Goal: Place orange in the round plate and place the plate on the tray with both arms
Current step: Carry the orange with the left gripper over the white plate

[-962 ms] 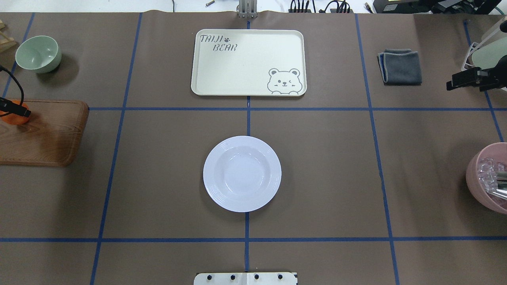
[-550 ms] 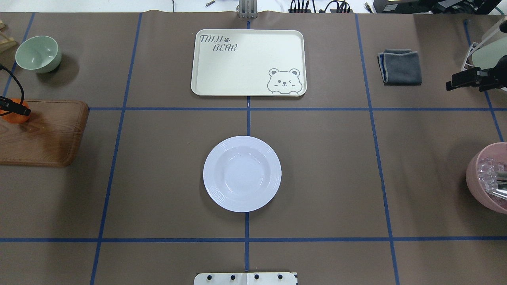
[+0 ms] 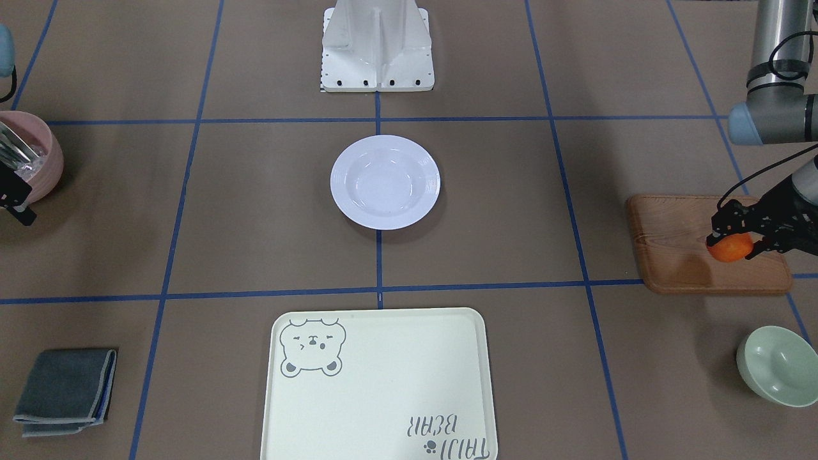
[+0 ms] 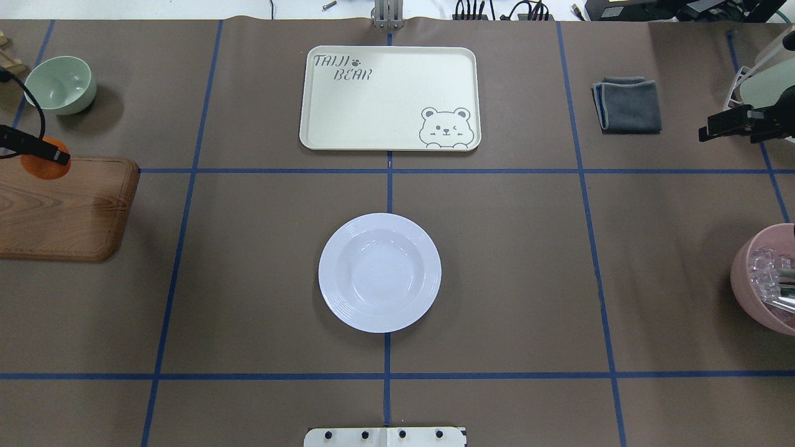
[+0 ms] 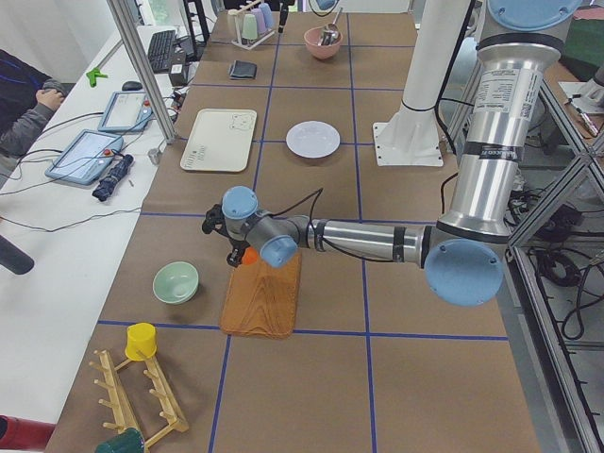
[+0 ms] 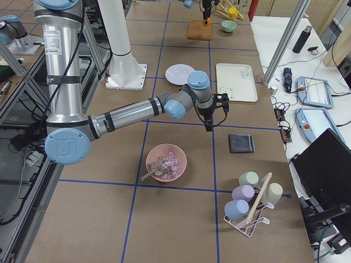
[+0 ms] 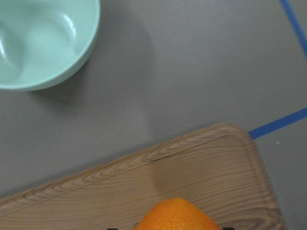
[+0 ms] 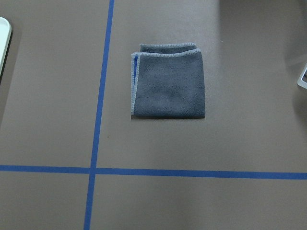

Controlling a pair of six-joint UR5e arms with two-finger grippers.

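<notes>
I will release the orange, now above the wooden board near its outer edge, from my left gripper in the middle of the white round plate (image 3: pixel 391 179).
The orange (image 4: pixel 42 165) (image 3: pixel 730 248) sits between the black fingers of my left gripper (image 4: pixel 45 160) (image 3: pixel 729 243), which is shut on it above the wooden board (image 4: pixel 68 211), near the board's outer edge. In the left wrist view the orange (image 7: pixel 176 215) fills the bottom edge. At the table's middle the white round plate (image 4: pixel 379 273) (image 3: pixel 385 182) lies with nothing in it. Beyond the plate lies the cream tray (image 4: pixel 372 112) (image 3: pixel 383 396) with the bear drawing. My right gripper (image 4: pixel 705 132) hovers at the right edge near the grey cloth. It is open.
A pale green bowl (image 4: pixel 60 84) (image 7: pixel 38 38) stands beyond the board. A folded grey cloth (image 4: pixel 627 104) (image 8: pixel 168 81) lies far right. A pink bowl (image 4: pixel 767 279) with cutlery stands at the right edge. A cup rack (image 6: pixel 249 203) stands past it.
My left gripper has risen off the wooden board with the orange and shifted toward the board's far edge. The right arm has barely moved.
</notes>
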